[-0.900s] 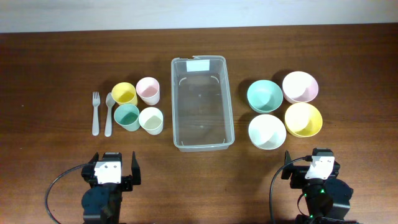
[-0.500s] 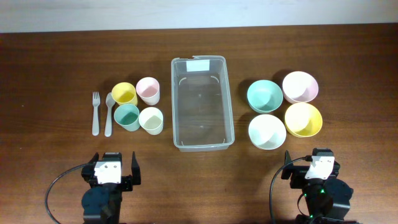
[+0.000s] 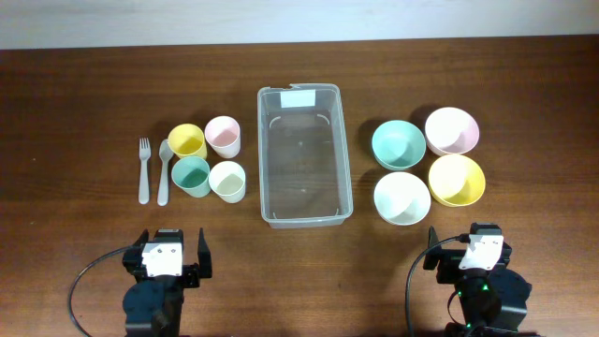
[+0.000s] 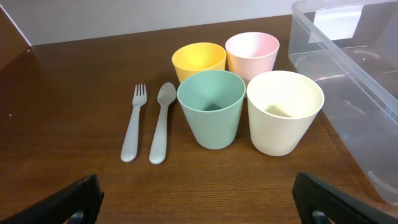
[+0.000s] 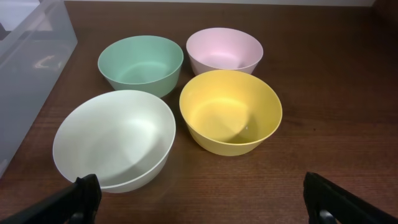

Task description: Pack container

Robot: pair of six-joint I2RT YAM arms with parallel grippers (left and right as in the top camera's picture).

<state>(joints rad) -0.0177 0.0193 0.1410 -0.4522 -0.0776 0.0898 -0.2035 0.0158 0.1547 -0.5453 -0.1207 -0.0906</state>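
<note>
I need to close my right gripper on the yellow bowl's rim, on the side of the rim (image 3: 480, 195) (image 5: 277, 127) away from the white bowl.
The clear plastic container (image 3: 304, 154) stands empty at the table's middle, its white label at the far end; its side shows in the left wrist view (image 4: 354, 81) and the right wrist view (image 5: 28, 68). Several pastel cups stand left of it: yellow (image 3: 186, 140), pink (image 3: 223, 136), green (image 3: 191, 175), cream (image 3: 227, 181). A grey fork (image 3: 144, 170) and spoon (image 3: 164, 171) lie beside them. Several bowls stand on the right: green (image 3: 398, 144), pink (image 3: 452, 130), white (image 3: 401, 197), yellow (image 3: 457, 180). My left gripper (image 4: 199, 205) and right gripper (image 5: 205, 205) are open and empty near the front edge.
The brown wooden table (image 3: 84, 94) ends at a pale wall strip along the back. Both grippers (image 3: 164, 281) sit at the front edge with black cables beside them.
</note>
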